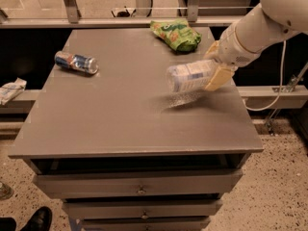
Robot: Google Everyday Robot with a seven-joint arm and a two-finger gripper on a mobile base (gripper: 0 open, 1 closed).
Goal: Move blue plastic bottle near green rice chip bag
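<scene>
Next, my gripper puts the blue plastic bottle down on the grey table (181, 49), against the near side of the green rice chip bag. The bottle is still held above the table.
The blue plastic bottle (188, 76) lies sideways in my gripper (214, 66), held above the right part of the grey table (120, 114) with its shadow below it. The gripper's cream fingers (217, 77) are shut on the bottle's right end. The green rice chip bag (175, 34) lies at the table's far edge, a short way behind and left of the bottle. My white arm (262, 23) comes in from the upper right.
A blue-and-silver metal can (76, 62) lies on its side at the table's left. Drawers (139, 189) front the table below. A rail runs behind the table. A shoe (36, 219) is on the floor at bottom left.
</scene>
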